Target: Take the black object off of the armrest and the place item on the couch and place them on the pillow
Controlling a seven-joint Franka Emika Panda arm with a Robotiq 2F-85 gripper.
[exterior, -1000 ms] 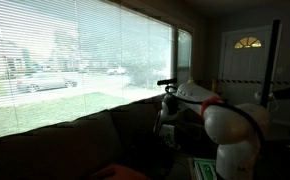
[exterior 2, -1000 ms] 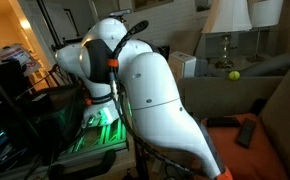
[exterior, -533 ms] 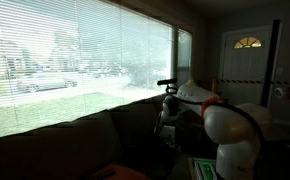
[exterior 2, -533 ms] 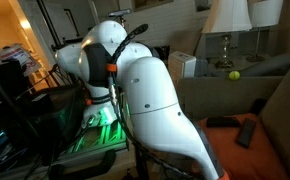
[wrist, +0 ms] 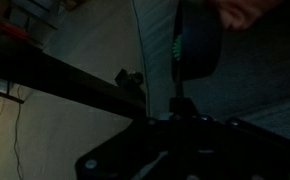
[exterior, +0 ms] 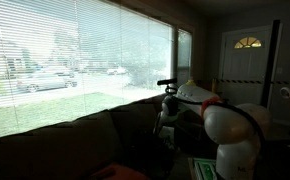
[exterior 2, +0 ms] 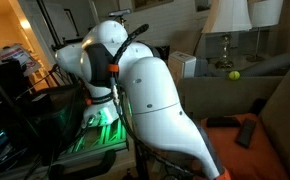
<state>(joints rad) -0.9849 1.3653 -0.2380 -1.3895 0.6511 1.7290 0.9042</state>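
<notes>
Next, I release the black object on top of the orange-red pillow [exterior: 118,171], in front of the dark brown couch back.
The dark brown couch [exterior 2: 275,100] shows at the right in an exterior view, and its back [exterior: 75,140] runs under the window. Two flat black objects lie on an orange-red cushion [exterior 2: 247,132]. I cannot tell whether they rest on the armrest or the seat. The white arm [exterior 2: 150,95] fills the foreground and hides the gripper there. In the wrist view the gripper [wrist: 180,150] is only a dark silhouette at the bottom, and its jaws cannot be made out. It is holding another black object, spoon-shaped with a green part, well away from both items on the cushion.
A lamp [exterior 2: 228,20] stands on a side table behind the couch, and a yellow-green ball rests on top of the couch. A dark stand with green light [exterior 2: 95,125] is beside the arm's base. A blinded window [exterior: 75,55] and a door [exterior: 247,60] are behind.
</notes>
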